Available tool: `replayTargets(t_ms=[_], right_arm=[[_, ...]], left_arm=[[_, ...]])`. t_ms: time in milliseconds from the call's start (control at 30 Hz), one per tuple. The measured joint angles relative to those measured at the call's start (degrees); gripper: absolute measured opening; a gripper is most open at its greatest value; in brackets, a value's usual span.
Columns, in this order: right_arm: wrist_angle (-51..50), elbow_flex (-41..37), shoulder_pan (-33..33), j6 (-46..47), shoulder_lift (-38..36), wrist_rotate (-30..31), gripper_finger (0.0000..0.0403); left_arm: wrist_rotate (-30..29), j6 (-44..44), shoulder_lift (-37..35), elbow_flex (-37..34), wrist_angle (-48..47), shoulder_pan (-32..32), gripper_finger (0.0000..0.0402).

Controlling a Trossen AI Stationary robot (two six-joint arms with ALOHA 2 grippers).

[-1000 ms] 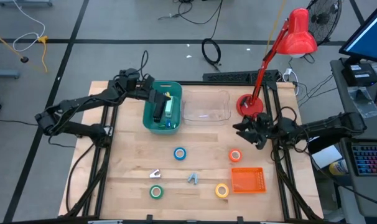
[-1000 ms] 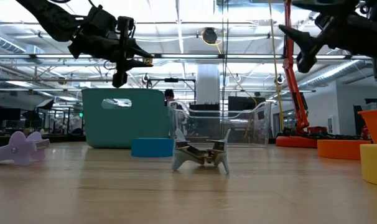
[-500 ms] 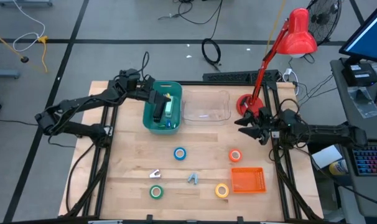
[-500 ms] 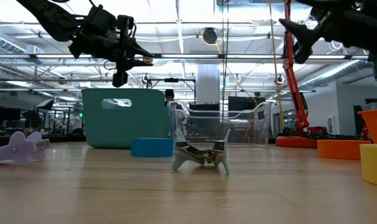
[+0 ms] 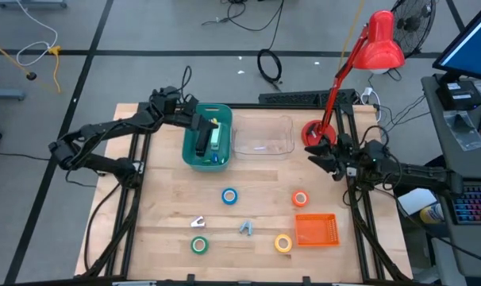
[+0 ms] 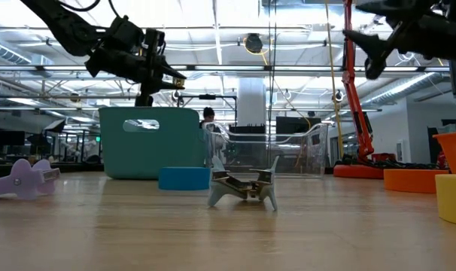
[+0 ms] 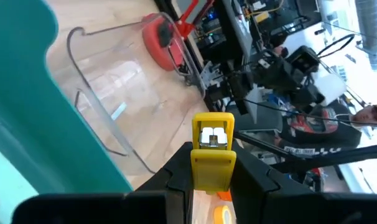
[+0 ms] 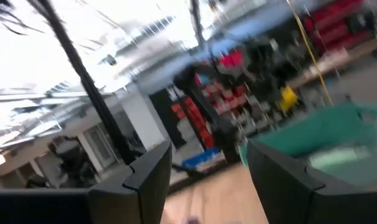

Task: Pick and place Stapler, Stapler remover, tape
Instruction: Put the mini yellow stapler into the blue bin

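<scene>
I will release the yellow stapler from my left gripper in the near end of the teal bin (image 5: 217, 158), so that it sits just below the green stapler. The yellow stapler is now held above the bin.
My left gripper (image 5: 199, 121) is shut on a yellow stapler (image 7: 212, 152) above the far middle part of the teal bin (image 5: 190, 151). The bin holds a black stapler (image 5: 201, 137) and a green one (image 5: 217, 140). My right gripper (image 5: 313, 156) is open and empty, high up beside the red lamp's base. Blue (image 5: 229, 195), orange-red (image 5: 300, 199), green (image 5: 198, 245) and yellow (image 5: 283, 243) tape rolls lie flat on the table. A lilac staple remover (image 5: 198, 223) and a grey one (image 5: 246, 229) lie between them. My left gripper pinches the yellow stapler's two long sides (image 7: 211, 175) between its two fingers. The yellow stapler lies along the fingers, and its end with the metal showing (image 7: 212, 138) sticks out past the fingertips. The fingers come from the table's left, roughly level. The yellow stapler is lifted clear above the bin.
A clear plastic bin (image 5: 263, 137) stands right of the teal bin. An orange basket (image 5: 315, 229) sits at the near right. The red desk lamp (image 5: 320, 133) stands at the far right, close to my right gripper. Bare wood shows left of the tape rolls.
My right gripper has gone a little toward the table's far edge and right, close to the lamp's base, staying open. My left gripper has tipped slightly over the teal bin, still holding the yellow stapler.
</scene>
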Motion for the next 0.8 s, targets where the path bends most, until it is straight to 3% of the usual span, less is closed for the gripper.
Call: replayTargets(t_ms=[167,367,667,800], right_arm=[[-7.09,-0.02,-0.07,3.09,-1.58,1.67,0.0203],[-2.58,0.0,0.06,2.82,-1.54,1.74,0.0201],[-2.6,0.0,0.04,2.95,-1.52,1.74,0.0202],[-2.62,0.0,0.04,3.05,-1.52,1.73,0.0201]], left_arm=[[0.71,-1.72,0.01,0.0,0.13,1.61,0.0071],[-0.24,-7.13,0.01,0.0,0.32,-2.12,0.0071],[-10.76,-0.86,0.01,0.16,-12.1,-6.86,0.0071],[-18.93,5.44,0.01,3.71,-21.28,-10.64,0.0071]])
